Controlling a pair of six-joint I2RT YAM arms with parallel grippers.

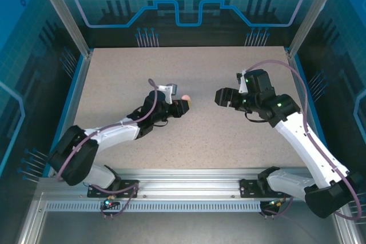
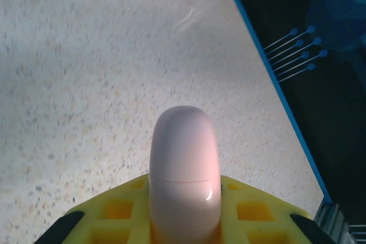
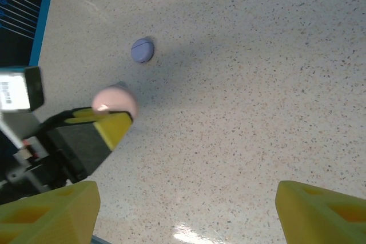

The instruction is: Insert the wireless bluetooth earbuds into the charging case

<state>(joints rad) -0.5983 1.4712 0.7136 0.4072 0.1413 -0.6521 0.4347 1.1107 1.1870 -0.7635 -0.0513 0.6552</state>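
My left gripper is to release the pink charging case on the bare tabletop (image 1: 197, 114). The spot is just past its fingertips, a little nearer the front rail. The case is held well above the surface now.
A pale pink charging case (image 2: 184, 164), closed with its seam showing, is clamped edge-on between the yellow fingers of my left gripper (image 2: 184, 212). From above, the case (image 1: 187, 99) pokes out of the left gripper (image 1: 184, 105) near the table's middle, held well above the surface. My right gripper (image 1: 219, 96) faces it from the right, a short gap away, open and empty. In the right wrist view its yellow fingertips (image 3: 48, 212) stand wide apart, with the pink case (image 3: 116, 100) ahead. A closed lilac case (image 3: 142, 50) lies on the table beyond. The earbuds are out of view.
The speckled beige tabletop (image 1: 189, 141) is bordered by blue rails and metal posts (image 1: 63, 15) at the corners. The left arm's camera block (image 3: 20, 88) juts out beside the pink case.
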